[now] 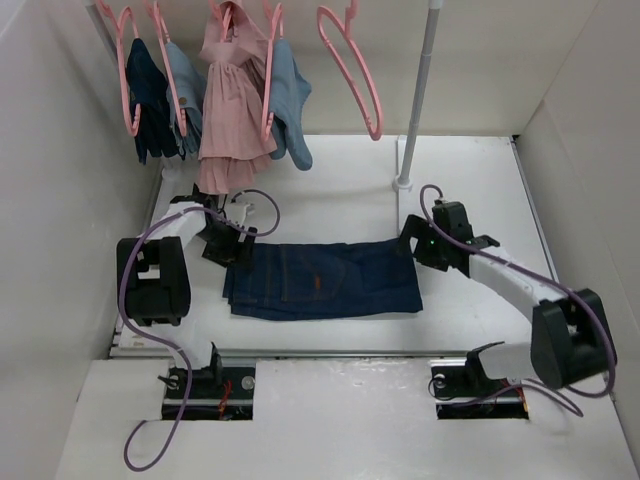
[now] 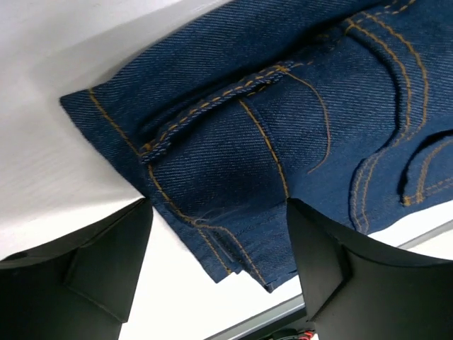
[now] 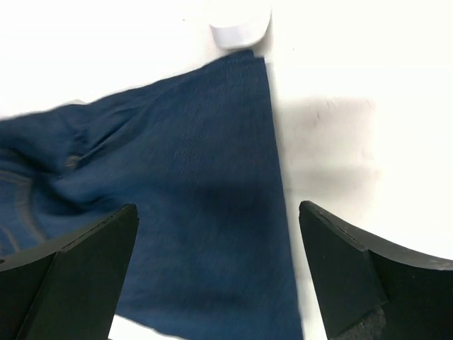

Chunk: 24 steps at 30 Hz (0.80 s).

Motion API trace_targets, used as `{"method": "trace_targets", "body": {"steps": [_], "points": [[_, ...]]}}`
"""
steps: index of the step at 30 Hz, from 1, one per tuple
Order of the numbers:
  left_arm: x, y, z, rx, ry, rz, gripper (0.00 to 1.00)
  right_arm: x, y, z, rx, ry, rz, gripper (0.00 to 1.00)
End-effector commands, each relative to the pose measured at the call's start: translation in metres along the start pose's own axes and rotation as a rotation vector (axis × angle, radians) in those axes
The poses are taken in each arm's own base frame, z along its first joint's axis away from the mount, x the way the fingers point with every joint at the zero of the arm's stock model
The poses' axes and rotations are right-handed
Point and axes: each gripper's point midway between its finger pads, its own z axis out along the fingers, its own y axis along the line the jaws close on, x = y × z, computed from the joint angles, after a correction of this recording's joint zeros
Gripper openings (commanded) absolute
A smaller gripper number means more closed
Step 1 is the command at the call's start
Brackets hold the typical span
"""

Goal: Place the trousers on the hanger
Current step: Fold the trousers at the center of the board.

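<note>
The upper layer of the trousers stops short of the lower layer's corner, so my left gripper should pinch the upper waistband corner (image 2: 151, 150) and pull it over before hanging.
The trousers (image 1: 320, 280) are dark navy jeans, folded and lying flat on the white table. My left gripper (image 1: 233, 246) is open over their waistband corner. In the left wrist view that corner (image 2: 248, 142), with orange stitching, lies between the spread fingers (image 2: 85, 269) of the gripper (image 2: 216, 262). My right gripper (image 1: 420, 250) is open over the leg end. In the right wrist view the plain denim (image 3: 198, 212) lies between the spread fingers (image 3: 368, 269) of the gripper (image 3: 219, 276). The empty pink hanger (image 1: 352, 72) hangs at the back, right of the clothed hangers.
Several pink hangers at the back left carry a dark navy garment (image 1: 150, 95), light blue garments (image 1: 290, 105) and a pink dress (image 1: 232, 110). A white pole (image 1: 418, 95) stands behind the jeans, and its base (image 3: 241, 30) shows in the right wrist view. White walls enclose the table.
</note>
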Motion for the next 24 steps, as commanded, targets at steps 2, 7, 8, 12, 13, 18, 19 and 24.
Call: {"method": "trace_targets", "body": {"steps": [2,7,8,12,13,18,19,24], "points": [[-0.005,-0.020,-0.012,0.091,-0.033,0.017,0.77,-0.020,0.019,0.018,-0.131,0.039,-0.106,1.00],[-0.005,-0.025,-0.015,0.121,-0.045,0.057,0.80,-0.026,0.007,0.033,-0.136,0.048,-0.077,1.00],[-0.006,-0.021,-0.011,0.110,-0.041,0.057,0.77,-0.023,0.009,0.034,-0.157,0.064,-0.076,0.97],[0.012,-0.013,0.010,0.104,0.054,0.006,0.23,-0.015,0.008,0.048,-0.182,0.117,-0.060,0.80],[0.014,-0.013,0.013,0.108,0.066,0.001,0.11,-0.016,0.011,0.050,-0.196,0.111,-0.063,0.74],[0.013,0.008,0.000,-0.013,0.076,0.008,0.00,-0.037,0.010,0.043,-0.238,0.054,0.010,0.05],[0.015,0.014,-0.001,-0.047,0.090,0.009,0.00,-0.034,0.004,0.043,-0.233,0.064,0.024,0.00],[0.024,0.051,-0.025,-0.296,0.133,0.026,0.00,-0.066,-0.015,0.006,-0.251,-0.107,0.126,0.00]]}}
